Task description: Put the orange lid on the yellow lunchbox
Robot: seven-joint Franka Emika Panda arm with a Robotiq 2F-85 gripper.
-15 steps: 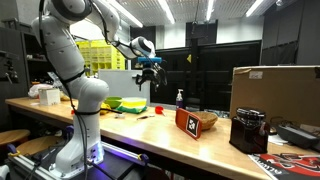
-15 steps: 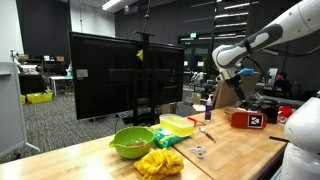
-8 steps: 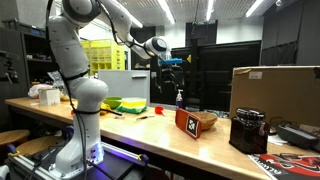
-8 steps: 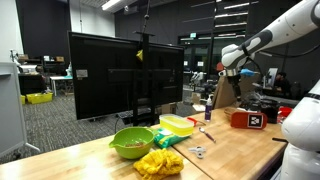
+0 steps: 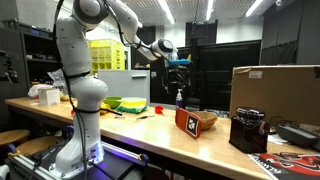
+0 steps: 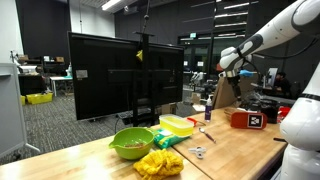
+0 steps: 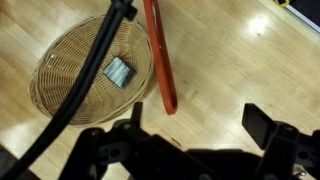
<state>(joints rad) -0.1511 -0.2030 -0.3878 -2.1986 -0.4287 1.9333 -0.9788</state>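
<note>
The next move for my gripper will be to go to the orange lid's top edge (image 5: 181, 109) (image 7: 168, 99), near the end of the lid farther from the black device, and close there.
The orange lid (image 7: 160, 60) stands on its edge against a tan woven bowl (image 7: 80, 75) on the wooden table. It also shows in both exterior views (image 5: 187, 121) (image 6: 245, 118), with a white mark on its face. The yellow lunchbox (image 6: 180, 125) lies flat on the table farther along, next to a green bowl (image 6: 132, 141); the wrist view does not show it. My gripper (image 7: 200, 125) is open and empty. It hangs high above the table (image 5: 178, 68) (image 6: 228, 62), a little to one side of the lid and the tan bowl.
A small grey object (image 7: 120, 72) lies in the tan bowl. A yellow cloth (image 6: 160, 162) lies by the green bowl. A bottle (image 5: 180, 98), a large cardboard box (image 5: 275, 90) and a black device (image 5: 248, 130) stand near the lid.
My gripper has moved sideways, high above the table, from over the lunchbox end toward the lid and tan bowl. It has stayed open. Nothing on the table moved.
</note>
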